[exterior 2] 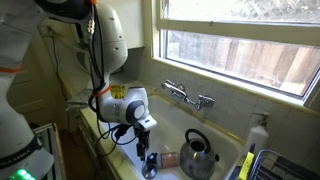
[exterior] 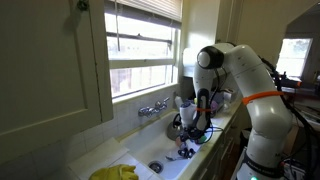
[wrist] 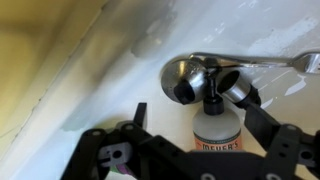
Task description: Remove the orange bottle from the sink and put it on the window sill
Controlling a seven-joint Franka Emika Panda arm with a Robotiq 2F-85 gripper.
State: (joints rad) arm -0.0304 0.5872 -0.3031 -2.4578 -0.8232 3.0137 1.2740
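Observation:
I should next move my gripper down to the orange bottle and close it on its labelled body [exterior: 186, 150] [wrist: 217, 144], just below the bottle's white top and dark cap.
The orange bottle [exterior 2: 168, 159] lies on its side on the floor of the white sink [exterior 2: 172, 128], next to the steel kettle [exterior 2: 198, 155]. In the wrist view the bottle [wrist: 216, 132] has a dark cap and an orange label, and its cap points away from the kettle. My gripper [wrist: 198, 118] is open and still well above the bottle, with its fingers not yet around it. It also shows in both exterior views [exterior 2: 148, 160] [exterior: 185, 148]. The window sill [exterior 2: 268, 102] [exterior: 148, 93] runs above the taps.
Chrome taps [exterior 2: 188, 97] [exterior: 152, 107] stand on the sink's back wall. A yellow rubber glove [exterior: 115, 172] lies on the counter. A soap bottle [exterior 2: 260, 133] and a dish rack [exterior 2: 285, 165] stand beside the sink. The kettle is close to the bottle's base.

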